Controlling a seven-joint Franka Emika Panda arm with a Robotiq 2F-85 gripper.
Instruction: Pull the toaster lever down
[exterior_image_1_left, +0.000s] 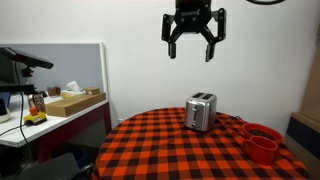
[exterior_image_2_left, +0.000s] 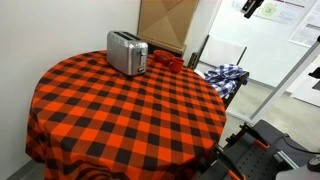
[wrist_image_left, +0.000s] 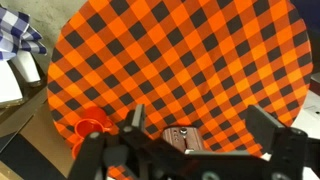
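My gripper is going to close just above the toaster's lever (exterior_image_1_left: 190, 103) (wrist_image_left: 183, 130), so that I can push the lever down with its joined fingers.
A silver two-slot toaster (exterior_image_1_left: 200, 112) stands on the round table with a red and black checked cloth (exterior_image_1_left: 160, 150). It also shows in an exterior view (exterior_image_2_left: 127, 52) at the far side of the table. In the wrist view the toaster (wrist_image_left: 183, 138) is seen from above, partly hidden by the gripper body. My gripper (exterior_image_1_left: 193, 50) hangs high above the toaster, fingers spread open and empty. In the wrist view the fingers (wrist_image_left: 205, 125) straddle the toaster far below. The lever is visible in the exterior views.
A red cup and a red bowl stand beside the toaster, also seen in the wrist view (wrist_image_left: 88, 126). A cardboard panel (exterior_image_2_left: 165, 22) stands behind the table. A chair with a checked cloth (exterior_image_2_left: 226, 76) and a desk with boxes (exterior_image_1_left: 70, 102) are nearby.
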